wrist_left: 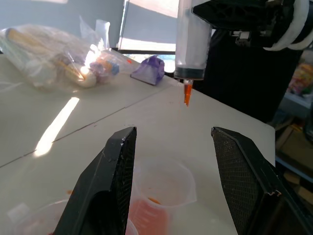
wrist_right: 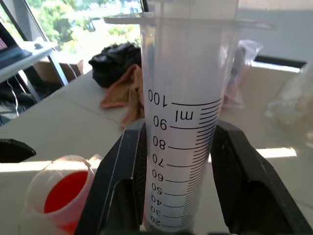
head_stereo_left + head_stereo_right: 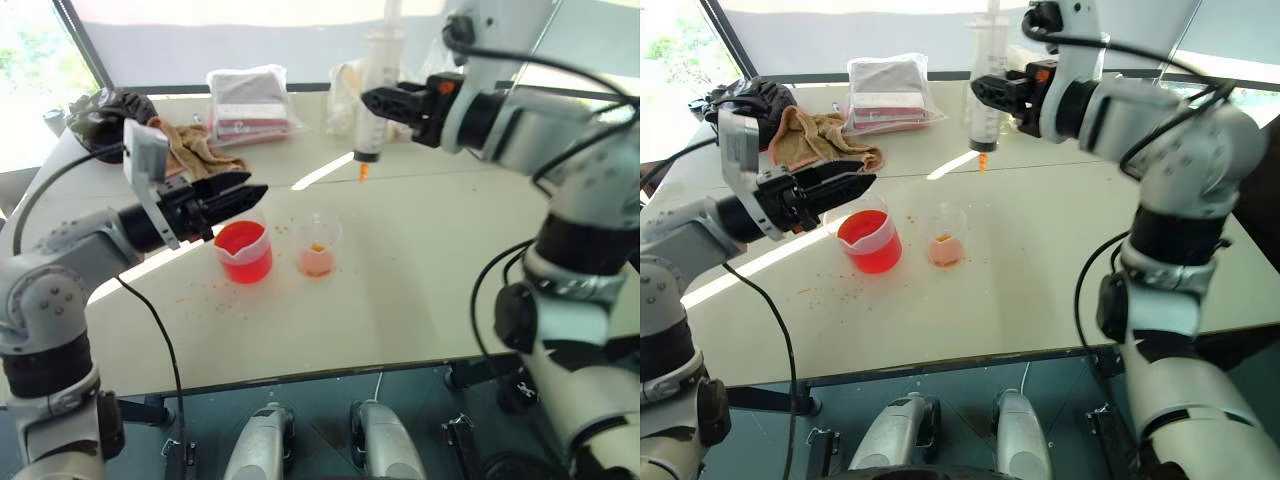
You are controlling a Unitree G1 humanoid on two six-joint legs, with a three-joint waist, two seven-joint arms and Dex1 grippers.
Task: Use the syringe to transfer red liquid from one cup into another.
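The robot's right gripper needs to put the syringe down on the bare table (image 3: 385, 254) beside the small narrow cup, opposite the wide cup.
The syringe (image 3: 373, 95) hangs upright in the air, orange tip (image 3: 363, 171) down, above the table behind the two cups. My right gripper (image 3: 374, 101) is shut on its clear marked barrel (image 2: 185, 147), and the barrel looks empty. The wide spouted cup (image 3: 243, 252) stands on the table, about half full of red liquid (image 3: 240, 243). Just right of it stands the small narrow cup (image 3: 317, 246) with a little red-orange liquid at its bottom. My left gripper (image 3: 255, 190) hovers open above and left of the wide cup, holding nothing. Its fingers (image 1: 117, 171) frame the small cup (image 1: 164, 188) beyond them.
Along the table's back lie a black bag (image 3: 105, 115), a brown cloth (image 3: 195, 145), a plastic pack of packets (image 3: 250, 100) and a clear bag (image 3: 340, 95). Orange droplets (image 3: 200, 290) speckle the top around the cups. The table's front edge (image 3: 300, 375) runs below them.
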